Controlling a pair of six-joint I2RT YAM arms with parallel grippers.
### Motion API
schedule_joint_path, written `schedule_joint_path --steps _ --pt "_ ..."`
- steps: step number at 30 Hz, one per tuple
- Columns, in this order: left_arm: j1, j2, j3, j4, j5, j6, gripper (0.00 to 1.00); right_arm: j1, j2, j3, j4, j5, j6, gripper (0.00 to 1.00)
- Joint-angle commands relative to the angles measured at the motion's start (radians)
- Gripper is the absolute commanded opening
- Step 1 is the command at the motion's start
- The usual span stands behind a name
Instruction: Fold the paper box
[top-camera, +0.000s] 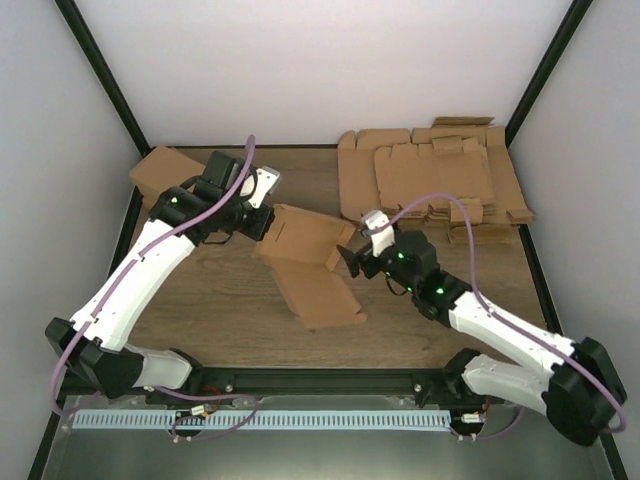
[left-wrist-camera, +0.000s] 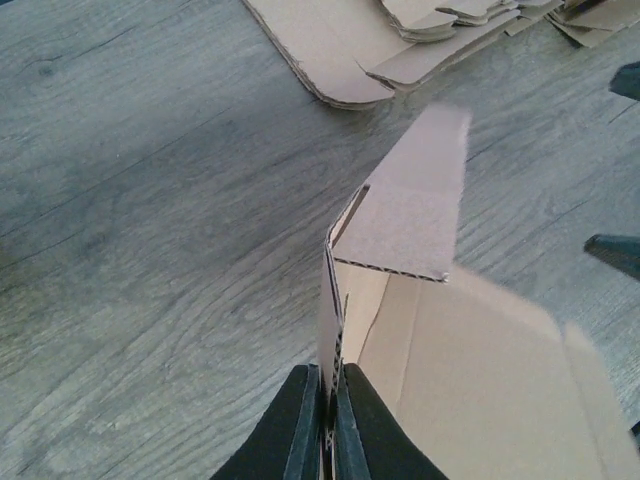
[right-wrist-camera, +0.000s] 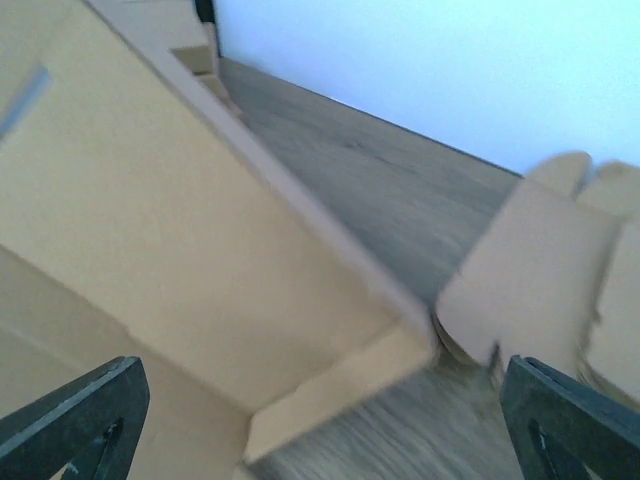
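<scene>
My right gripper is going to close on the paper box's right edge, at the folded side flap across from my left gripper.
The paper box (top-camera: 305, 265) hangs partly folded in the air over the middle of the table, one panel flat and a wall raised at its far-left side. My left gripper (top-camera: 262, 225) is shut on that raised wall. In the left wrist view the black fingers (left-wrist-camera: 300, 430) pinch the upright cardboard edge (left-wrist-camera: 330, 300), and a flap (left-wrist-camera: 410, 200) bends off above it. My right gripper (top-camera: 348, 258) hangs open at the box's right edge. In the right wrist view its fingertips (right-wrist-camera: 80, 420) stand wide apart, with the box's panel (right-wrist-camera: 170, 230) and a corner flap between them, untouched.
A thick pile of flat cardboard sheets (top-camera: 430, 175) fills the back right and also shows in the left wrist view (left-wrist-camera: 330, 50). Folded brown cartons (top-camera: 165, 175) sit at the back left. Black frame posts and white walls enclose the wooden table (top-camera: 200, 300).
</scene>
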Motion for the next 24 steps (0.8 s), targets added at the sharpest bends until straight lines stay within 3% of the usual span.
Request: schedule_joint_path --steps 1,5,10,13,17,21,24 --pt "-0.002 -0.030 0.026 -0.016 0.020 0.010 0.08 0.067 0.093 0.144 0.105 -0.010 -0.153 1.00" --pt "-0.001 -0.039 0.024 -0.019 0.024 0.009 0.08 0.070 0.110 0.172 0.248 -0.064 -0.166 1.00" --pt "-0.002 -0.045 0.017 -0.014 0.038 0.011 0.08 0.076 0.247 0.343 0.102 -0.197 -0.255 1.00" --pt "-0.003 -0.042 0.017 -0.013 0.048 0.011 0.08 0.114 0.318 0.392 0.074 -0.127 -0.343 0.99" --pt "-0.004 -0.046 0.015 -0.010 0.051 0.014 0.08 0.134 0.389 0.430 0.067 -0.097 -0.417 0.75" --pt "-0.004 -0.048 0.015 -0.009 0.047 0.014 0.08 0.142 0.423 0.439 0.089 -0.078 -0.436 0.65" --pt "-0.005 -0.048 0.014 -0.009 0.045 0.014 0.08 0.143 0.451 0.450 0.087 -0.076 -0.446 0.44"
